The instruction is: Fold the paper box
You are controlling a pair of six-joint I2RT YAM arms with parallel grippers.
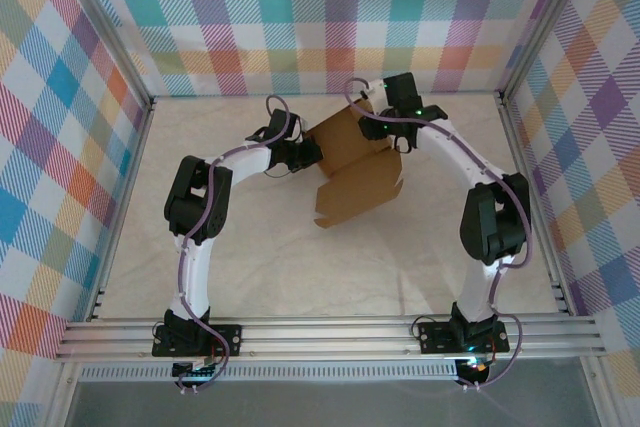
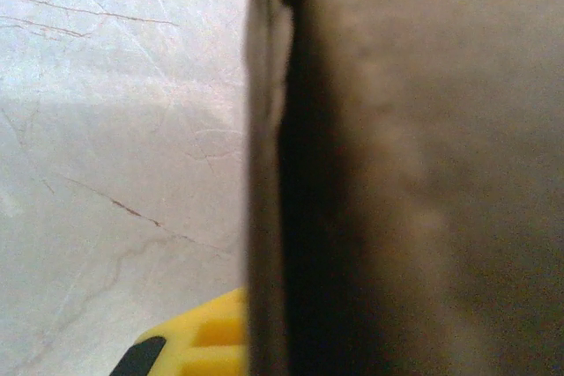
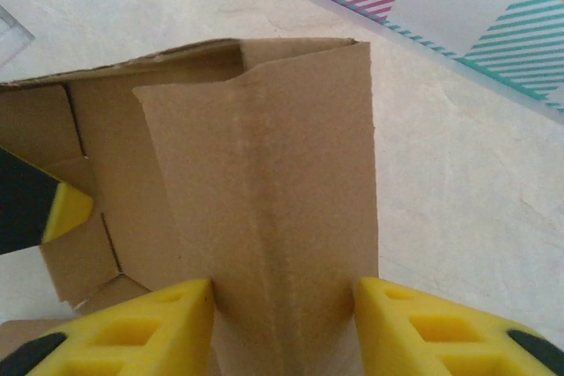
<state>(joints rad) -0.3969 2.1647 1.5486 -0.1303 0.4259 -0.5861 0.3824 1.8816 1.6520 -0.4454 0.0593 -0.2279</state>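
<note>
Next, I close my right gripper, push in the folded flap's loose edge, which stands above the bottom of the box, and then pinch the flap against the box's side (image 3: 368,160).
The paper box (image 1: 360,187) is plain brown cardboard, partly folded, lying mid-table with one panel raised at the back. My right gripper (image 1: 397,137) reaches it from the right; in its wrist view the two yellow fingers (image 3: 141,328) overlap both side edges of an upright flap (image 3: 264,173), the gripper (image 3: 282,323) part open. My left gripper (image 1: 305,154) meets the box's left side. Its wrist view has a cardboard wall (image 2: 397,173) edge-on and very close, one yellow finger (image 2: 194,345) tight against it, the other hidden. That left finger (image 3: 66,209) also pokes into the right wrist view.
The pale marbled table (image 1: 260,267) is fenced by aluminium rails (image 1: 320,332) in front and checked cloth walls (image 1: 320,17) on three sides. The back wall's foot (image 3: 458,50) runs just beyond the flap.
</note>
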